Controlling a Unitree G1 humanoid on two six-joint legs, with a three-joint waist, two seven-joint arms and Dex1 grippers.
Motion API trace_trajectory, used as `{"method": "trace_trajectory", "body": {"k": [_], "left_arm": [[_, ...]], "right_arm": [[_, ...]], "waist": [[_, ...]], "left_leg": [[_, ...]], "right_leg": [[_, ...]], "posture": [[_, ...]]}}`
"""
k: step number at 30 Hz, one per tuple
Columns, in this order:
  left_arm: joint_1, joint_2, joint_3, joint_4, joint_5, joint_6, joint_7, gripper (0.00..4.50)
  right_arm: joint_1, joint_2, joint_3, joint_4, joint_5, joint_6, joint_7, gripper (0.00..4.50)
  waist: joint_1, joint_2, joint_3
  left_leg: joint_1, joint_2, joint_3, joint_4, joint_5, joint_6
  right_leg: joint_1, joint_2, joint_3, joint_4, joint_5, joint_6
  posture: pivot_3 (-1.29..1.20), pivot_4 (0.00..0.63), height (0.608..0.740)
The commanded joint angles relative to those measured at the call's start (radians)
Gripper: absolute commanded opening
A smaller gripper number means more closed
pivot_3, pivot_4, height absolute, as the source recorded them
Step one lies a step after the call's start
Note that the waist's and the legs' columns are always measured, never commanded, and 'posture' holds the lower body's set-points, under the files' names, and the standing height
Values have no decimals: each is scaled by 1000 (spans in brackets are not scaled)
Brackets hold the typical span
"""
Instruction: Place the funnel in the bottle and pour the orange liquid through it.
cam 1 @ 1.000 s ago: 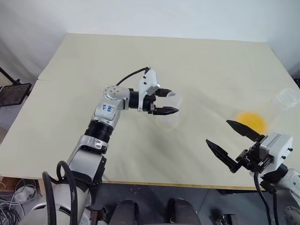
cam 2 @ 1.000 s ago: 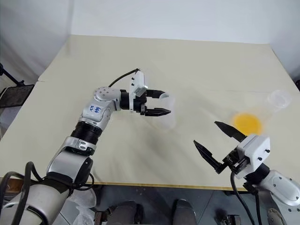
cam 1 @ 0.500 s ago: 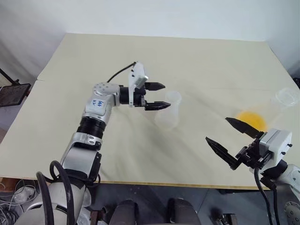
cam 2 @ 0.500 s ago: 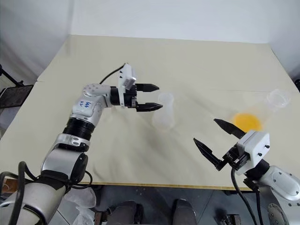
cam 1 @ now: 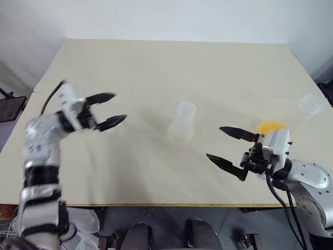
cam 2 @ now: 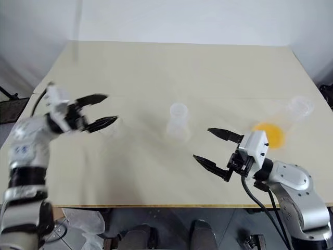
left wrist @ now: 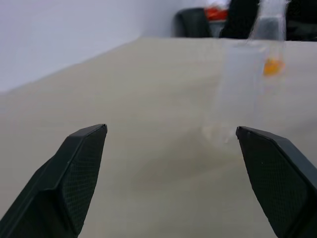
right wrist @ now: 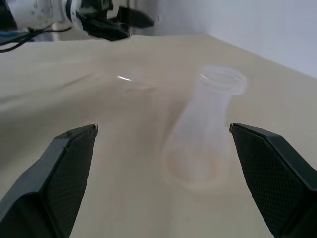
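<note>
I need to move my left gripper to the funnel's wide rim (cam 1: 110, 129) next and close it there, because the funnel has to go into the bottle.
The bottle (cam 1: 183, 122), a clear conical flask, stands upright mid-table with nothing touching it. To its left, my left gripper (cam 1: 119, 107) hangs open and empty, well clear of it. In the right wrist view a faint see-through shape, probably the funnel (right wrist: 132, 83), lies on the table between the bottle (right wrist: 202, 145) and the left gripper. The orange liquid (cam 1: 268, 126) sits in the base of a broader clear flask (cam 1: 311, 103) standing upright at the right. My right gripper (cam 1: 213, 141) is open and empty, level, pointing at the bottle from the right.
The beige table (cam 1: 156, 62) is wide and bare around the bottle. Its front edge runs well in front of both grippers. A dark stand (cam 1: 10, 107) is off the table's left side.
My left arm swung far to the left, away from the bottle, which stays standing. The right gripper moved left toward the bottle. The view itself shifted a little.
</note>
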Motion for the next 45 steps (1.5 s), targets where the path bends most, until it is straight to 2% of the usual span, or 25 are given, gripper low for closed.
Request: {"method": "trace_trajectory", "body": {"k": [1, 3, 8, 11, 14, 20, 26, 31, 34, 40, 43, 45], "left_arm": [[158, 6, 184, -170, -86, 45, 138, 4436], [308, -7, 273, -253, -108, 69, 188, 4436], [532, -56, 346, -417, -149, 108, 257, 4436], [593, -79, 318, -491, -157, 125, 281, 4436], [610, -112, 217, -557, -146, 141, 294, 4436], [524, -174, 8, -602, -87, 200, 413, 4436], [375, -222, -131, -487, 20, 191, 520, 4436], [204, -271, -180, -328, 85, 173, 614, 4436], [131, -299, -162, -259, 86, 202, 678, 4436], [10, -270, -165, -101, 122, 166, 680, 4436], [-24, -246, -158, -44, 119, 157, 660, 3847], [-28, -236, -160, -35, 118, 153, 650, 3295]], "right_arm": [[-72, 5, 44, 33, 3, -11, 49, 4500], [-111, 16, 76, 54, 0, -12, 69, 4500], [-145, 24, 113, 86, -11, -24, 108, 4500], [-151, 25, 117, 102, -16, -29, 122, 4500], [-154, 25, 115, 112, -19, -34, 129, 4500], [-132, 31, 98, 93, -23, -32, 102, 4500], [-98, 27, 85, 56, -23, -22, 71, 4500], [-67, 32, 74, 27, -22, -14, 39, 4500], [-56, 31, 70, 12, -20, -8, 27, 4500], [-35, 29, 66, -5, -15, -1, 13, 4500], [-27, 30, 62, -9, -17, -5, 5, 4500], [-23, 31, 60, -12, -20, -8, -3, 4500]], "waist": [[-1, 0, 0], [2, -1, 0], [21, -1, 0], [33, -1, 0], [39, -1, 0], [33, -1, 0], [27, -1, 0], [29, -1, 0], [29, -1, 0], [27, -1, 0], [27, -1, 0], [27, -1, 0]], "left_leg": [[0, 0, -1, 0, 0, 0], [-1, 0, -3, 1, 0, 0], [-1, 0, -5, 2, 0, 0], [-1, 0, -5, 3, 0, 0], [-1, -2, -5, 3, 0, 0], [0, -2, -4, 2, 0, 0], [0, -2, -3, 2, 0, 0], [0, -2, -2, 2, 0, 0], [-1, -2, -2, 3, 0, 0], [-1, -2, -2, 2, 0, 0], [-1, -2, -1, 2, 0, 0], [-1, -2, -1, 2, 0, 0]], "right_leg": [[0, 0, 0, 0, 0, 0], [0, 0, 0, 0, 0, 0], [3, -2, 2, -1, 0, 0], [4, -2, 2, -1, 0, 0], [4, -2, 3, -2, 0, 0], [4, -1, 3, -2, 0, 0], [4, 0, 3, -2, 0, 0], [3, 0, 3, -1, 0, 0], [3, 0, 2, -1, 0, 0], [2, 0, 1, -1, 0, 0], [2, 0, 1, -1, 0, 0], [2, 0, 1, -1, 0, 0]], "posture": [[0, 150, 740], [0, 150, 740], [0, 150, 740], [0, 150, 740], [0, 150, 740], [0, 150, 740], [0, 150, 740], [0, 150, 740], [0, 150, 740], [0, 150, 740], [0, 150, 740], [0, 150, 740]]}}
